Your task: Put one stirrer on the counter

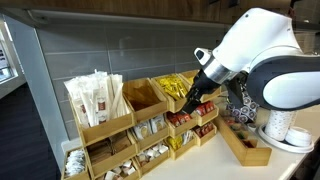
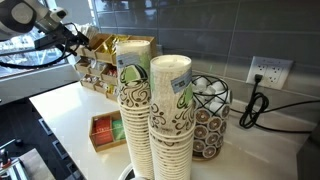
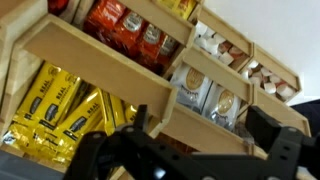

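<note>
The robot's gripper will close on a wooden stirrer in the top bin (image 1: 147, 98), between the tall white paper wrappers and the yellow packets.
Tall paper-wrapped stirrers (image 1: 95, 98) stand in the top end bin of the tiered light-wood rack (image 1: 125, 128). My gripper (image 1: 195, 105) hangs in front of the rack's bins of yellow and red packets, well away from the stirrers. In the wrist view the gripper (image 3: 200, 125) is open and empty, with its fingers spread before the yellow packets (image 3: 50, 105) and white sachets (image 3: 205, 95). No stirrers show in the wrist view. The pale counter (image 2: 70, 110) lies under the rack and also shows in an exterior view (image 1: 215, 160). The gripper also shows in an exterior view (image 2: 78, 45).
A low wooden tray (image 1: 245, 145) sits on the counter beside the rack, with a white cup (image 1: 280, 128) behind it. Stacks of paper cups (image 2: 150, 115), a wire basket of pods (image 2: 210, 115) and a small box of packets (image 2: 105, 130) stand on the counter.
</note>
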Controlling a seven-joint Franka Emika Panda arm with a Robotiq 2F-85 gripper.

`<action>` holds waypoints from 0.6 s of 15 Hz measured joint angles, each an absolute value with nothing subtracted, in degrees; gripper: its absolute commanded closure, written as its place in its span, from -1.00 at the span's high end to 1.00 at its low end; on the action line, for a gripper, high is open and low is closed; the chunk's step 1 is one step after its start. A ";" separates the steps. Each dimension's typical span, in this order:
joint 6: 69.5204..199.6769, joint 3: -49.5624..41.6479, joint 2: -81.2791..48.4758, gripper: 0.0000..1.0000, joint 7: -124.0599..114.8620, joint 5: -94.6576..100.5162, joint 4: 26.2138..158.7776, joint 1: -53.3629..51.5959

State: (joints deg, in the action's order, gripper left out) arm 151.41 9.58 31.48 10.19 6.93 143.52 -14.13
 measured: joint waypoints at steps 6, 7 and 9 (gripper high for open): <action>166.85 10.30 23.70 1.00 9.30 6.30 140.91 -16.46; 167.51 10.37 22.67 1.00 9.30 6.30 140.37 -16.68; 167.59 10.37 21.72 1.00 9.30 6.30 139.61 -16.77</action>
State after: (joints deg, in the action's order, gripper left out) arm 167.59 10.37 21.72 9.30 6.30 139.61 -16.77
